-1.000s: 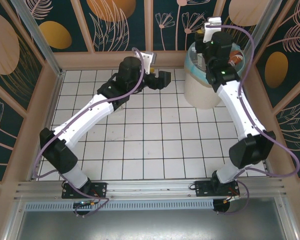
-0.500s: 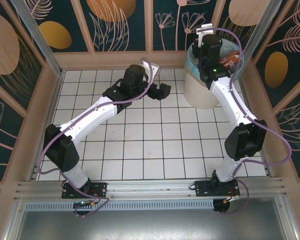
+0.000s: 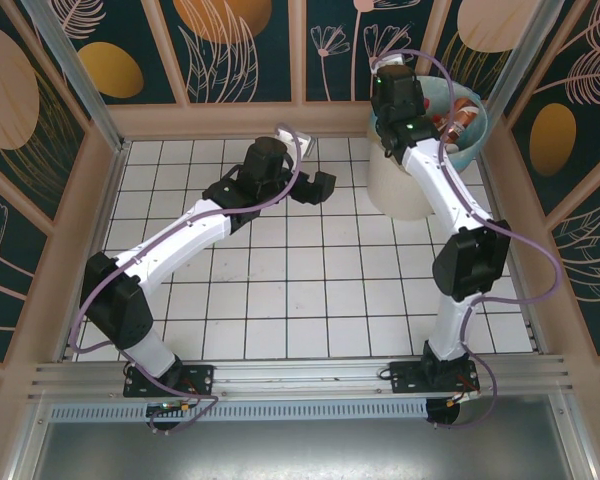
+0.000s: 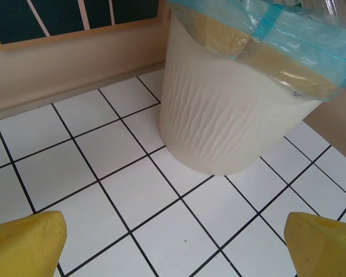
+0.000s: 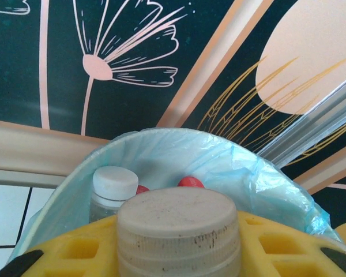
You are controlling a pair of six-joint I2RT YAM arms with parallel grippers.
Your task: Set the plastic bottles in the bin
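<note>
The robot's right gripper should release the plastic bottle inside the bin [image 3: 440, 97] [image 5: 281, 209], between the red caps and the orange-brown bottle. The plastic bottle is now over the bin's rim.
The bin [image 3: 408, 190] is a cream-white bucket lined with a light blue bag, standing at the back right of the tiled floor. Plastic bottles [image 3: 462, 117] with red caps lie inside it. Over the bin's left rim, my right gripper [image 3: 393, 98] is shut on a bottle whose scuffed white cap [image 5: 179, 228] sits between the yellow fingers [image 5: 75, 251]. Behind that cap, inside the liner [image 5: 230, 164], stand a white-capped bottle [image 5: 114, 187] and red caps [image 5: 190, 182]. My left gripper [image 3: 320, 186] hangs open and empty low over the tiles, facing the bin's ribbed wall [image 4: 230, 115].
Wooden-framed patterned walls [image 3: 240, 50] enclose the white tiled floor [image 3: 310, 290] at the back and sides. The bin sits close to the back right corner. An aluminium rail [image 3: 300, 375] with both arm bases runs along the near edge.
My right arm has swung left and back over the bin with its bottle. The left gripper's jaws have spread wider, and that arm has eased slightly left.
</note>
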